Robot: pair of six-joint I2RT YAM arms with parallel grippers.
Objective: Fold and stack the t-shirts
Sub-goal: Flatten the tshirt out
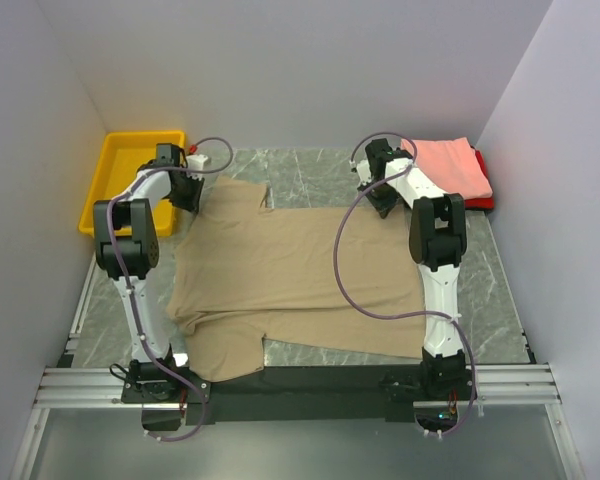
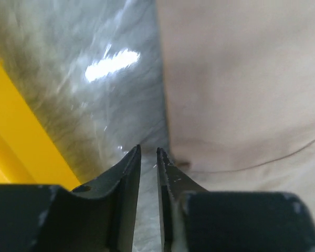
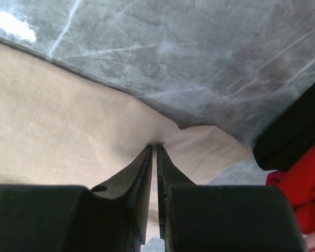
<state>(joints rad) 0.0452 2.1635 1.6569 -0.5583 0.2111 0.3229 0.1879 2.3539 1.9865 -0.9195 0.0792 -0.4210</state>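
Observation:
The puckered bit of cloth in my right gripper is short of the tan t-shirt's corner, so the gripper needs to open and pinch that corner itself (image 3: 243, 152) before I lift.
The tan t-shirt (image 1: 290, 270) lies spread flat across the middle of the table, sleeves toward the left. My left gripper (image 1: 187, 195) is low at the shirt's far left corner. In the left wrist view its jaws (image 2: 148, 149) stand a narrow gap apart over bare table, with the shirt's edge (image 2: 241, 79) just to their right and nothing between them. My right gripper (image 1: 383, 207) is at the far right corner. Its jaws (image 3: 156, 145) are shut on a puckered bit of tan cloth (image 3: 58, 105). A folded salmon pink t-shirt (image 1: 448, 162) lies on a red one (image 1: 485, 198) at the back right.
A yellow plastic bin (image 1: 93, 195) stands at the back left, close to my left gripper, and shows in the left wrist view (image 2: 10, 142). Red cloth (image 3: 299, 194) lies just right of my right gripper. White walls enclose the grey marble table (image 1: 310, 175).

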